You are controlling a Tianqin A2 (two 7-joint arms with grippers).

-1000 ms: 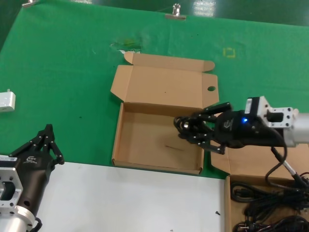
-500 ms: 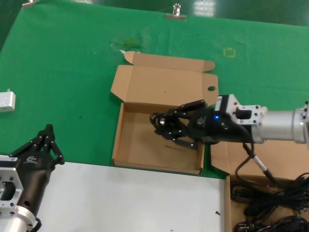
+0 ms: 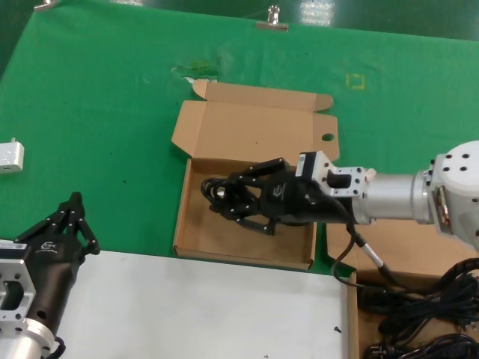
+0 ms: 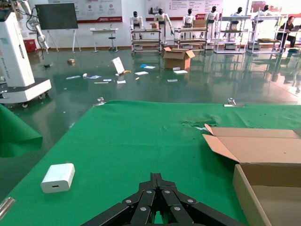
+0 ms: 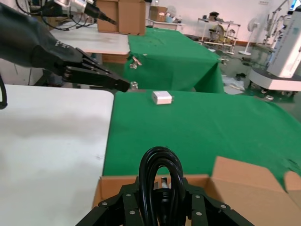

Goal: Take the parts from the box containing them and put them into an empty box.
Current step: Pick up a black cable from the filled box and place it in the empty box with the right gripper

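Observation:
The robot's right gripper needs to set the coiled black power cord down on the empty box's bottom, toward the white table surface (image 3: 235, 226).
The empty box (image 3: 196, 230) lies open in the middle of the green cloth, with a round hole (image 3: 327, 137) in its lid flap. My right gripper (image 3: 224, 198) is shut on a coiled black power cord (image 3: 217, 191) and holds it just above the floor of that box, toward its left side. In the right wrist view the cord (image 5: 160, 181) loops up between the fingers (image 5: 120, 200). The box containing the other cords (image 3: 419, 329) shows at the lower right. My left gripper (image 3: 75, 213) is shut and parked at the lower left; its closed tips show in its own view (image 4: 157, 181).
A white charger block (image 3: 10, 157) lies at the far left of the cloth, also in the left wrist view (image 4: 57, 177). A white table surface (image 3: 202, 307) lies in front of the boxes. A metal clip (image 3: 272, 21) holds the cloth at the far edge.
My right gripper has carried the cord leftward from the box's right edge to over the left part of its floor. The left arm has not moved.

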